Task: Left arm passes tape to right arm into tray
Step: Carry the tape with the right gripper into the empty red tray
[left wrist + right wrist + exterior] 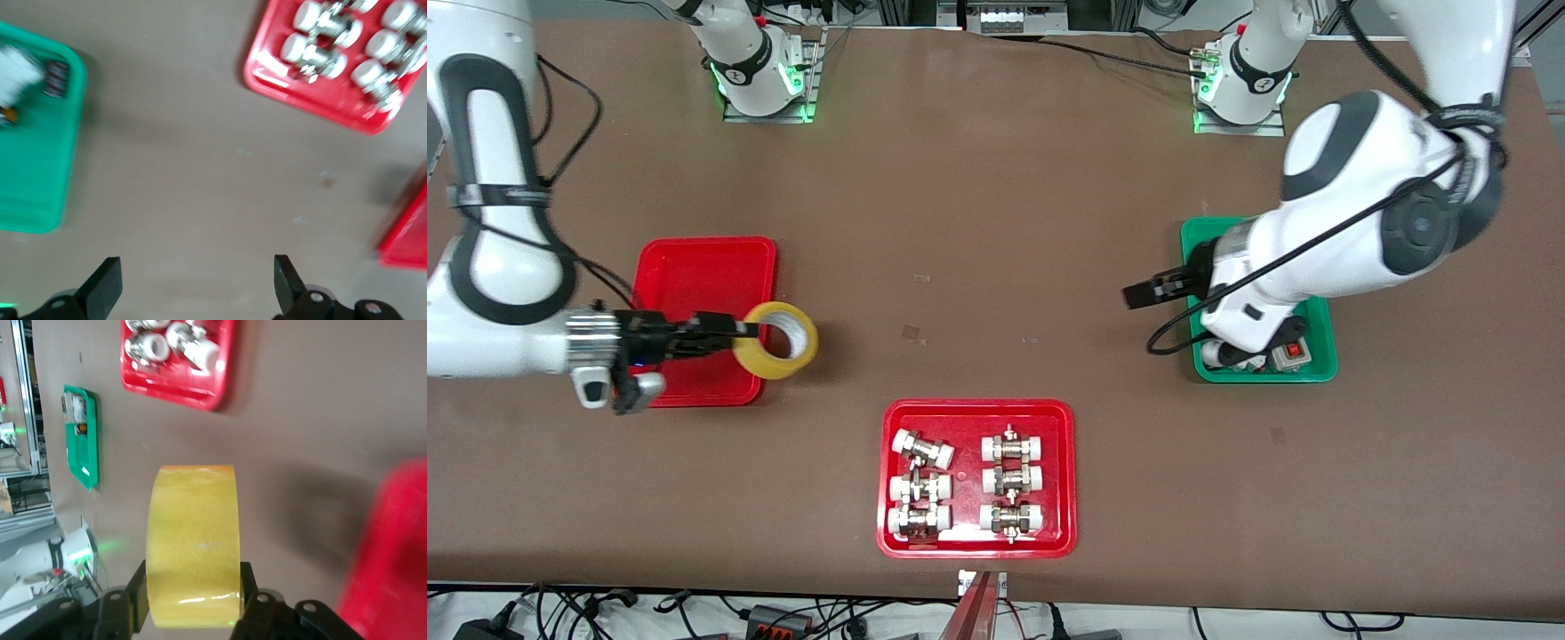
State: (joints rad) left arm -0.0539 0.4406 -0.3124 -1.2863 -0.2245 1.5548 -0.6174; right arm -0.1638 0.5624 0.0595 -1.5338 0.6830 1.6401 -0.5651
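Next, I release the yellowish tape roll with my right gripper in the middle of the plain red tray (pixel 699 315).
The yellowish tape roll (pixel 779 340) is held in the air by my right gripper (pixel 740 333), which is shut on its rim. The roll hangs over the table just past the edge of the plain red tray (pixel 703 276), toward the left arm's end. In the right wrist view the tape (pixel 194 547) fills the space between the black fingers (pixel 137 593), with the red tray (pixel 390 553) blurred beside it. My left gripper (pixel 1143 293) is open and empty, up in the air beside the green tray (pixel 1200 236). Its fingers (pixel 107 283) stand wide apart over bare table.
A red tray (pixel 976 542) with several white-capped metal fittings lies near the front edge at mid-table; it also shows in the left wrist view (pixel 313 100). The green tray holds small parts, among them a red-buttoned switch (pixel 1291 354).
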